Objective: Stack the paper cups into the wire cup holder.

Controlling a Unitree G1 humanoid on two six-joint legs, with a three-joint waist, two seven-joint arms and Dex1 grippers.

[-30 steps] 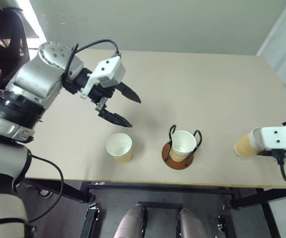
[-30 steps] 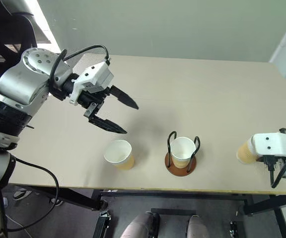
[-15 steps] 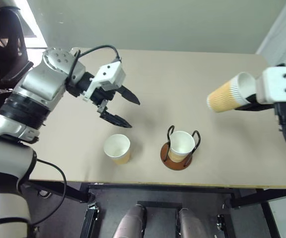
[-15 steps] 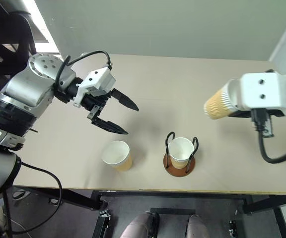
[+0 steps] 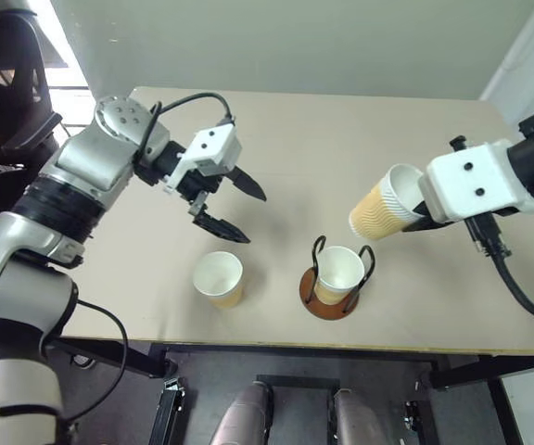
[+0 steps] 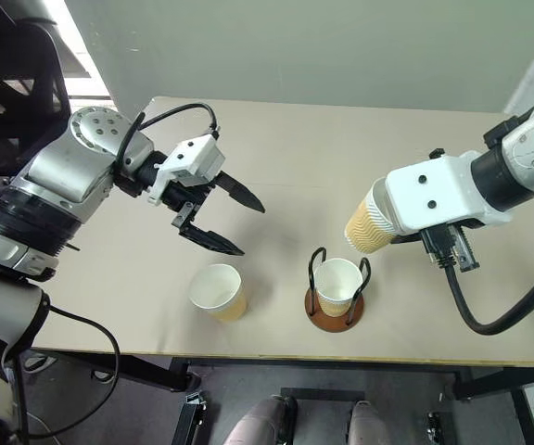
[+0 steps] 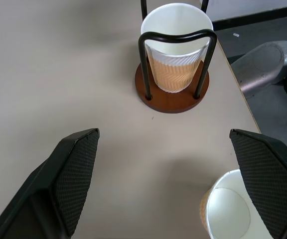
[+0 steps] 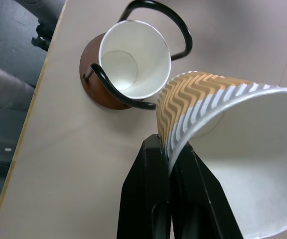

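Note:
Next, my right gripper lets go of the ribbed paper cup inside the paper cup standing in the wire cup holder [image 5: 342, 264] [image 8: 133, 60].
The wire cup holder [image 5: 327, 309] stands near the table's front edge with one paper cup [image 5: 339, 269] upright inside it. A second paper cup [image 5: 219, 278] stands loose to its left. My right gripper [image 8: 167, 154] is shut on the wall of the ribbed paper cup [image 5: 383, 215]. It holds that cup tilted in the air, just above and to the right of the holder [image 8: 96, 84]. My left gripper [image 5: 253, 218] hangs open above the table, behind the loose cup [image 7: 228, 214], with nothing between its fingers [image 7: 73, 169].
The tan table [image 5: 341, 139] runs wide behind the cups. Its front edge [image 5: 341, 345] lies close to the holder and the loose cup, with dark floor below. A dark frame [image 5: 7, 83] stands off the table's left end.
My right arm lifted the ribbed cup from the table's right front edge and swung it left, up beside the holder. The left gripper stayed open and barely moved.

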